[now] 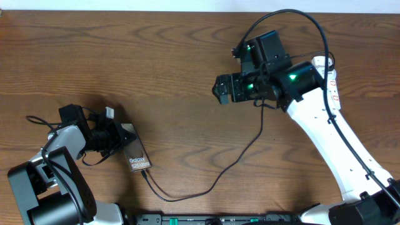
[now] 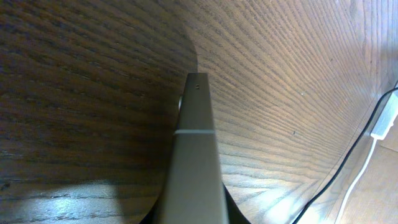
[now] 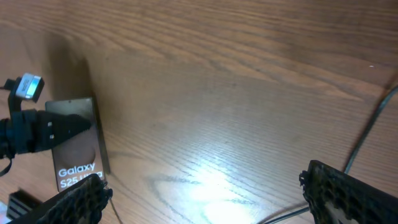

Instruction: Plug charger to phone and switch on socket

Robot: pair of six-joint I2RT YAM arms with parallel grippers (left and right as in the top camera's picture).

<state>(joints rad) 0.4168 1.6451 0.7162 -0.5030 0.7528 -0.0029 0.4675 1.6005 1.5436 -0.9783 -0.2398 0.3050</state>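
The phone will lie on the wooden table [image 1: 141,148] [image 2: 178,146] next to the black fingers of my left gripper after my left gripper releases it.
The bronze-brown phone [image 1: 137,154] with white "Galaxy" lettering lies at the lower left. My left gripper [image 1: 117,140] is shut on its upper end. In the left wrist view the phone [image 2: 196,155] shows edge-on between the jaws. The right wrist view shows the phone [image 3: 78,152] and the left gripper's black fingers on it. The thin black charger cable [image 1: 240,156] runs from the phone's lower end, where its tip meets the phone, up toward the right arm. My right gripper [image 1: 220,87] is open and empty above the table [image 3: 205,186]. The white socket [image 1: 331,84] with red marks shows partly beside the right arm.
The right arm's white link [image 1: 350,150] crosses the table's right side. Thicker black robot cables [image 1: 294,15] loop above the right wrist. A white cord with a small white connector [image 2: 382,118] and a black cable lie at the far right of the left wrist view.
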